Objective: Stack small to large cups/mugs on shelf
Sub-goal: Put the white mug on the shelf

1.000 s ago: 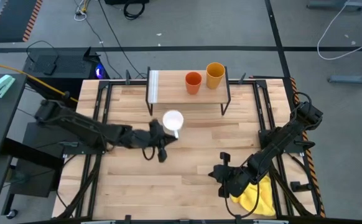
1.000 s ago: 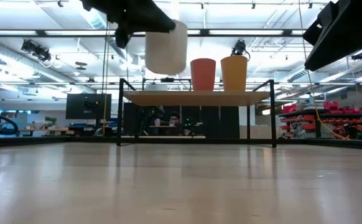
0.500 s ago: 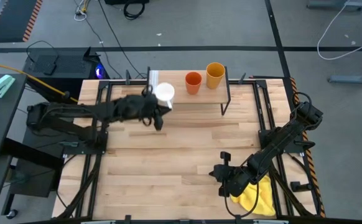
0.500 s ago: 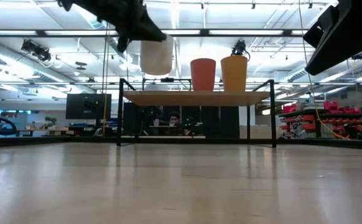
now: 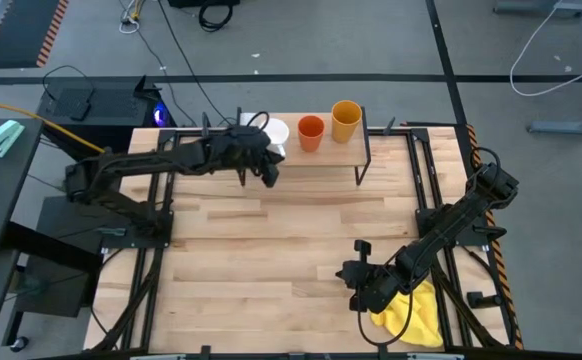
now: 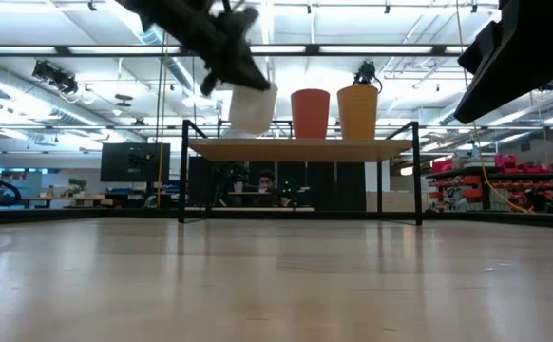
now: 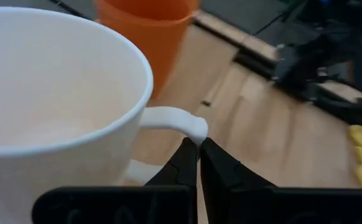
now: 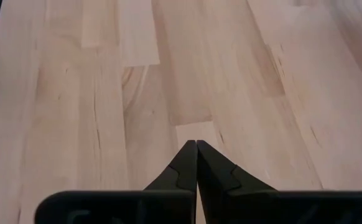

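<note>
The robot's left gripper will release the white mug on the shelf (image 5: pixel 280 130) next to the red-orange cup.
The white mug (image 5: pixel 277 131) hangs tilted over the left part of the shelf (image 5: pixel 329 154), in my left gripper (image 5: pixel 267 158), which is shut on it. To its right, the red-orange cup (image 5: pixel 311 132) and the taller yellow-orange tumbler (image 5: pixel 346 120) stand upright on the board. The low view shows the mug (image 6: pixel 253 107) close beside the red-orange cup (image 6: pixel 310 114), its base just over the board (image 6: pixel 300 147). My right gripper (image 5: pixel 349 280) waits shut low over the table's near right part, next to the yellow cloth. My left gripper pinches the mug's handle at its outer bend (image 7: pixel 192 125) between its two fingertips (image 7: pixel 184 158). It reaches in from the table's left, slanting down from above. The mug is lifted clear and tilted, with its mouth open toward the wrist camera.
A yellow cloth (image 5: pixel 413 312) lies at the near right corner under the right arm. The shelf's black legs (image 5: pixel 364 172) stand on the far part of the table. A whitish strip (image 5: pixel 246 125) marks the shelf's left end. Bare wood (image 5: pixel 291 240) spreads between the arms.
My left gripper has carried the white mug from above the table's middle toward the far edge, over the shelf's left end, then right toward the red-orange cup. The mug has tipped from upright to tilted. The gripper has stayed shut on the handle.
</note>
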Robot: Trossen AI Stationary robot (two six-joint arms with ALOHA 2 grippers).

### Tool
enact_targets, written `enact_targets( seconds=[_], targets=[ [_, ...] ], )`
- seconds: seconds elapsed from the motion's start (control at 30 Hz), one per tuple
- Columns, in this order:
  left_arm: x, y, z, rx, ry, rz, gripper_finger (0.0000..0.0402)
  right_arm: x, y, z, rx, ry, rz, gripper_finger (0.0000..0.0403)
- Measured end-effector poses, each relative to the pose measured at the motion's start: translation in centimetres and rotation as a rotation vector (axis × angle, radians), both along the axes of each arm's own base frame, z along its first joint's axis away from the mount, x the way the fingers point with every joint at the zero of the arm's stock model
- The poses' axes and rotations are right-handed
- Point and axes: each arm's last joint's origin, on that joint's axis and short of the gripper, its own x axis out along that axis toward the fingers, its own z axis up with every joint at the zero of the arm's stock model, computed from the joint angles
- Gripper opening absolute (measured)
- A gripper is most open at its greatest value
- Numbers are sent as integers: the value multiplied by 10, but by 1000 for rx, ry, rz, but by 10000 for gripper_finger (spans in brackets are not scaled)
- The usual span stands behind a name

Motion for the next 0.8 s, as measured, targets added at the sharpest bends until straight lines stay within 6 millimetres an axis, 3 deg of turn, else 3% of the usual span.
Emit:
enact_targets(
  seconds=[0.13,0.43,0.8],
  targets=[
    [9,9,-16,17,-15,1,10,-1,0,0,-3,5,0,11],
    [11,18,-11,51,-99,0,10,-1,0,0,-5,7,1,10],
    [21,21,-30,19,-44,0,10,-1,0,0,-4,6,1,10]
  ],
)
